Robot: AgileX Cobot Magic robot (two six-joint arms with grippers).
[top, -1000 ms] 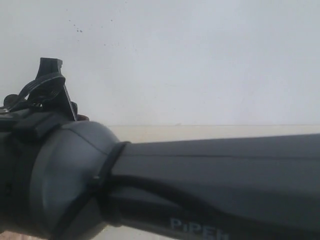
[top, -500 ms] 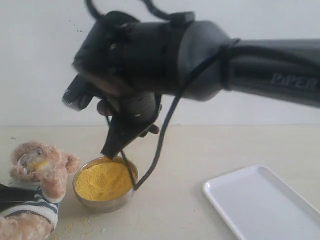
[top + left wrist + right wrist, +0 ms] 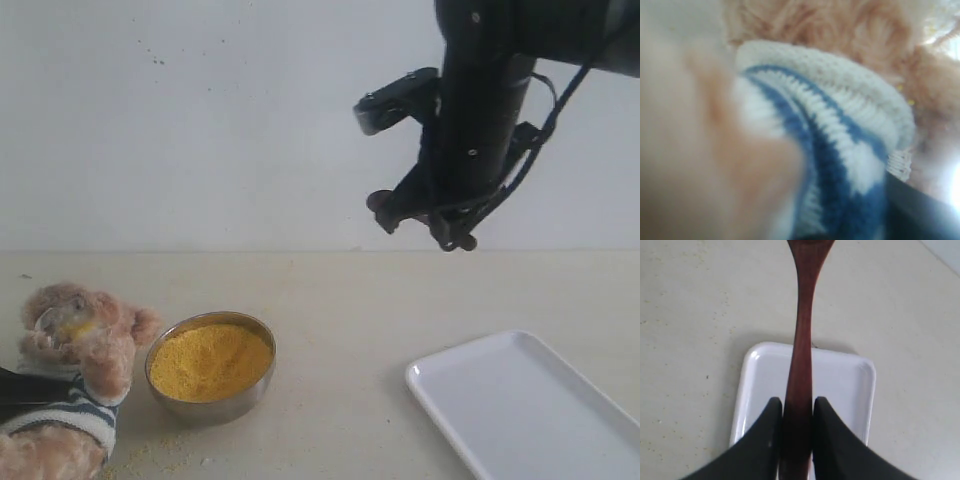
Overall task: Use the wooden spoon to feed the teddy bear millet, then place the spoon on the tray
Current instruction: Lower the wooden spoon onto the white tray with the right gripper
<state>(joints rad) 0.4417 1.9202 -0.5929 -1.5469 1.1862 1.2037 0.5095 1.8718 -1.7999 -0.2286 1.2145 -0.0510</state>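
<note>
Next, I lay the wooden spoon, still well above the tray, down lengthwise along the middle of the white tray (image 3: pixel 529 416) (image 3: pixel 801 427) with my right gripper.
The teddy bear (image 3: pixel 75 375) sits at the front left, with yellow grains on its muzzle. Its striped shirt (image 3: pixel 840 145) fills the blurred left wrist view. My left gripper (image 3: pixel 20 385) shows as a dark finger across the bear's torso and is shut on it. Millet (image 3: pixel 210 360) fills the steel bowl (image 3: pixel 215 405) beside the bear. High at the upper right, my right gripper (image 3: pixel 440 225) (image 3: pixel 797 407) is shut on the handle of the wooden spoon (image 3: pixel 802 315). The spoon is held about level over the white tray (image 3: pixel 840 385) (image 3: pixel 530 410), well above it. I cannot make out the spoon in the exterior view.
Millet crumbs (image 3: pixel 150 455) lie scattered on the table in front of the bowl and the bear. A pale wall stands behind the table. Bare beige tabletop (image 3: pixel 340 330) lies between the bowl and the tray.
The right arm blocked the exterior camera, then hung over the millet bowl. It has since swung up and to the right with the spoon, above the tray side. The bear has not moved.
</note>
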